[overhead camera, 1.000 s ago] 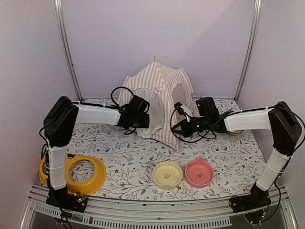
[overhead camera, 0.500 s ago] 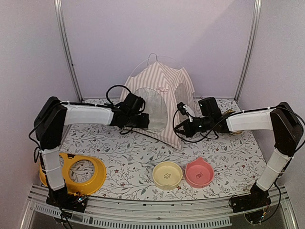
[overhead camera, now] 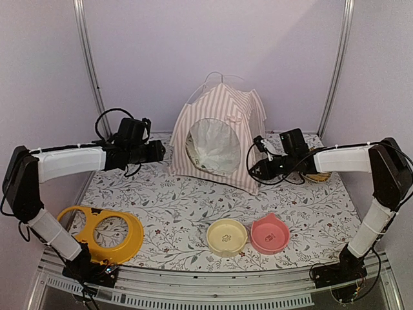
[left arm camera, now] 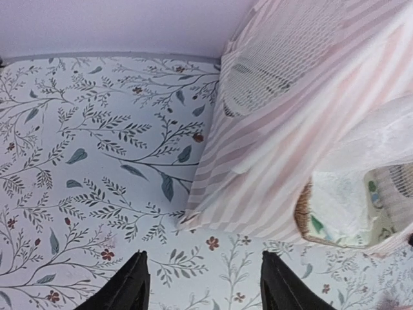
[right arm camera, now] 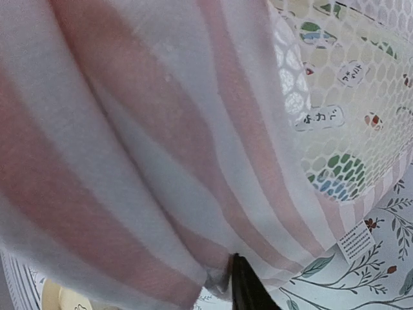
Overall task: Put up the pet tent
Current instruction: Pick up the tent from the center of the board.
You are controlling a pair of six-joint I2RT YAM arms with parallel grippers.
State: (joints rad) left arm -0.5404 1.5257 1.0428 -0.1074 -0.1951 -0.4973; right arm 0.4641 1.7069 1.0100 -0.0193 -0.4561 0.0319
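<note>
Next, I close my left gripper on the striped front corner [overhead camera: 174,148] [left arm camera: 244,165] of the pet tent, low down between the tent's round door and its mesh side.
The pet tent [overhead camera: 219,132] stands upright at the back middle of the floral cloth, pink-and-white striped, its round open doorway facing forward. My left gripper [overhead camera: 159,152] hangs left of the tent, apart from it. In the left wrist view it [left arm camera: 204,292] is open over bare cloth, with the tent's [left arm camera: 290,123] corner just ahead. My right gripper [overhead camera: 256,169] sits at the tent's front right corner. In the right wrist view striped fabric [right arm camera: 148,142] fills the frame. One dark finger [right arm camera: 249,290] shows against a bunched fold; the other is hidden.
A yellow two-hole bowl stand [overhead camera: 97,232] lies front left. A cream bowl [overhead camera: 226,237] and a pink bowl [overhead camera: 270,234] sit front centre. A wicker item [overhead camera: 317,175] lies behind the right arm. Metal posts [overhead camera: 90,64] flank the back wall.
My left gripper opened, let go of the tent and drew back to the left. The tent now stands straighter, its door rounder. The right gripper shifted slightly right with the corner.
</note>
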